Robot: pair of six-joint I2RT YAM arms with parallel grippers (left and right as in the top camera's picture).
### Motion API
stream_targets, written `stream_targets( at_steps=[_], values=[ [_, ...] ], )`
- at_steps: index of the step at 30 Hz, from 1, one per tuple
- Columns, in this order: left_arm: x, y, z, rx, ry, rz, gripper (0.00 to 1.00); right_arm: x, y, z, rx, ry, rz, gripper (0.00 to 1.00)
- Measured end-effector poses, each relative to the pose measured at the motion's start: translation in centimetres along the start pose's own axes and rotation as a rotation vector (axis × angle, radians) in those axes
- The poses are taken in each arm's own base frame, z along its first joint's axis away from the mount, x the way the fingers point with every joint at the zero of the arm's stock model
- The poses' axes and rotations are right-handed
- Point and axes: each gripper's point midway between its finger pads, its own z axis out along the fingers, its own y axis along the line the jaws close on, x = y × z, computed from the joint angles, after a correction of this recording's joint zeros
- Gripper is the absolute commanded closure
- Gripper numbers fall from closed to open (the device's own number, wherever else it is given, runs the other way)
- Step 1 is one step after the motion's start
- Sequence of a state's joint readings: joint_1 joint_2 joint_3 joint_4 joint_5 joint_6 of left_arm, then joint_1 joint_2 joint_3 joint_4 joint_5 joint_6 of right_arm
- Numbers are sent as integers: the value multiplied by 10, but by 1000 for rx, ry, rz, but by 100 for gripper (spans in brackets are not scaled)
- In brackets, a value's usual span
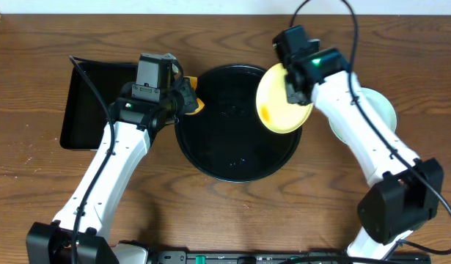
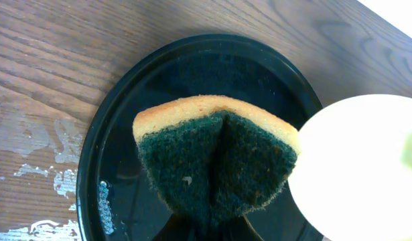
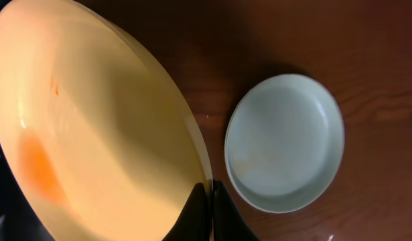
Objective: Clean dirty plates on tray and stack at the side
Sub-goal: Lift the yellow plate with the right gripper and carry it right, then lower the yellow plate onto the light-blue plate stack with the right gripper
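Observation:
I will set the pale yellow plate down with my right gripper on the round black tray's edge [image 1: 278, 113] near the mint-blue plates.
My right gripper [image 1: 292, 94] [image 3: 207, 191] is shut on the rim of the pale yellow plate [image 1: 280, 99] [image 3: 92, 127]. It holds the plate tilted over the right side of the round black tray [image 1: 210, 150] [image 2: 112, 120]. An orange smear [image 3: 39, 167] shows on the plate's inner face. My left gripper [image 1: 187, 101] is shut on a yellow-and-green sponge [image 2: 216, 157] [image 1: 196, 104] at the tray's left rim, yellow side facing the plate [image 2: 356, 167]. A mint-blue plate sits on the table to the right of the tray, under my right arm.
A rectangular black tray [image 1: 89, 103] lies at the back left, partly under my left arm. The wooden table [image 1: 34, 169] has puddles of water [image 2: 31, 147] beside the round tray. Water drops [image 2: 104, 207] sit on the round tray.

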State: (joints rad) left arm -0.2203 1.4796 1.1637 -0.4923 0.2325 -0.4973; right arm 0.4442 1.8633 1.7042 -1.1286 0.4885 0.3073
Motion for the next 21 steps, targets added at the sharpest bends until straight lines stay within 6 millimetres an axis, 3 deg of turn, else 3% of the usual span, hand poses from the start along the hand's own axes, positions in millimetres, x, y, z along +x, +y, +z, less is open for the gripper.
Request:
stream_targets(
  at_steps=[6,17,21],
  values=[
    [0,0,0,0,0,0,92,-2,10,-12,57,-52,-31,99],
    [0,0,0,0,0,0,92,-6,-4,-16,158,-88,-26,99],
    [0,0,0,0,0,0,92,-11,2,-27,204,-141,-54,99]
  ],
)
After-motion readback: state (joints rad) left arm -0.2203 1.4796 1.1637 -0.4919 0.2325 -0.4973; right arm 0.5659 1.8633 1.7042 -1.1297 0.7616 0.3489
